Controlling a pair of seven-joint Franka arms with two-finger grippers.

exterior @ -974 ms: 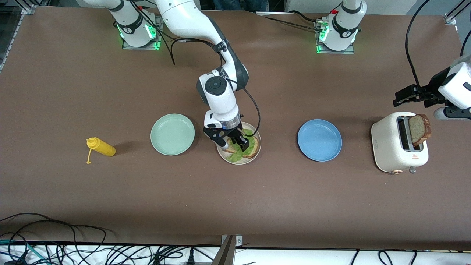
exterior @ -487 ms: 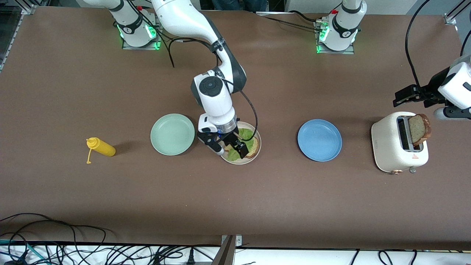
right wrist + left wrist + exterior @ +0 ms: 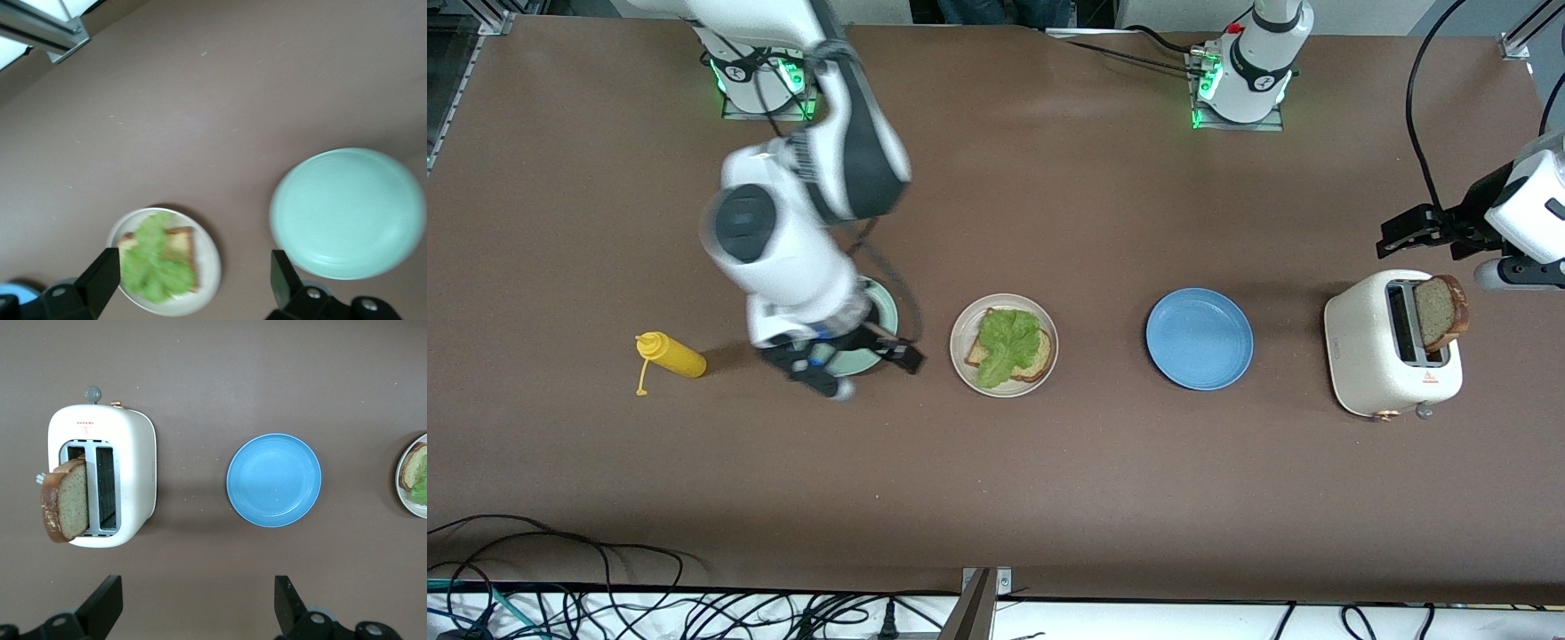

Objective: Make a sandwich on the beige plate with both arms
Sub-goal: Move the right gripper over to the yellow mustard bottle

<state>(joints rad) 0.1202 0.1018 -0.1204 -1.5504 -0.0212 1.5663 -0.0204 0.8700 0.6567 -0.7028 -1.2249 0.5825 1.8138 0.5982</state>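
Note:
The robot's right gripper will next move to the yellow mustard bottle's body [image 3: 682,357] and close there, so that the bottle's nozzle stays free.
The beige plate [image 3: 959,331] holds one slice of brown bread [image 3: 1039,363] with a green lettuce leaf [image 3: 1005,341] lying on top. My right gripper [image 3: 867,372] is open and empty, up over the mint green plate [image 3: 882,307], beside the beige plate. The right wrist view shows the beige plate [image 3: 210,261], lettuce [image 3: 148,265] and bread [image 3: 181,245] between my open fingers [image 3: 100,280]. A second bread slice [image 3: 1440,311] sticks out of the white toaster [image 3: 1378,347]. My left gripper [image 3: 1423,233] waits open and empty above the table beside the toaster; its wrist view shows the slice [image 3: 65,501].
A blue plate [image 3: 1199,338] lies between the beige plate and the toaster, also in the left wrist view [image 3: 273,480]. A yellow mustard bottle [image 3: 671,356] lies toward the right arm's end. The mint plate fills part of the right wrist view [image 3: 347,213].
My right gripper has let go of the lettuce on the bread, lifted off the beige plate and swung over the mint green plate. The left arm has not moved.

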